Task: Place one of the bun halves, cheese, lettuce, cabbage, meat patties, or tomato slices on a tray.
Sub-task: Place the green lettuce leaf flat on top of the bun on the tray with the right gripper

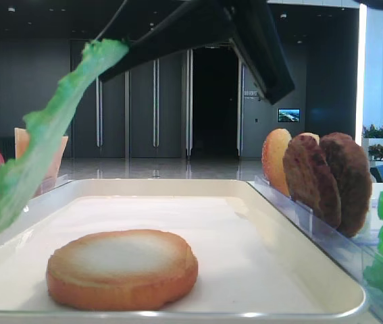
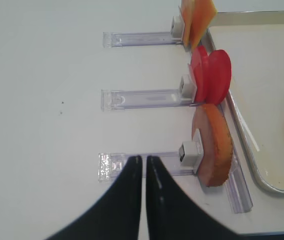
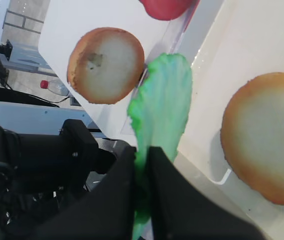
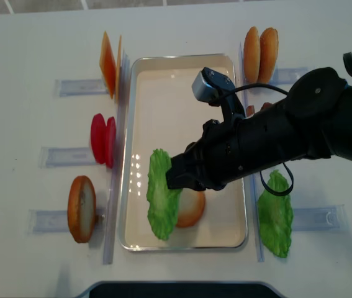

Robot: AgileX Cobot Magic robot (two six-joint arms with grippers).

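Observation:
I should use my right gripper to let go of the lettuce leaf on top of the bun half (image 4: 184, 194) (image 3: 269, 137) that lies flat on the cream tray.
My right gripper (image 3: 142, 152) is shut on a green ruffled lettuce (image 3: 164, 100) leaf, which hangs over the near-left part of the cream tray (image 4: 163, 93). In the overhead view the lettuce (image 4: 161, 198) overlaps a bun half (image 4: 194, 208) lying flat on the tray. The leaf's lower end (image 1: 42, 145) is clear of the tray floor. My left gripper (image 2: 144, 159) is shut and empty above the table, beside a clear rack holding another bun half (image 2: 216, 145).
Left racks hold cheese (image 4: 108, 62), tomato slices (image 4: 103, 139) and a bun half (image 4: 81, 208). On the right stand two bun halves (image 4: 259, 53), meat patties (image 1: 329, 179) and a second green leaf (image 4: 275, 214); whether that is lettuce or cabbage I cannot tell.

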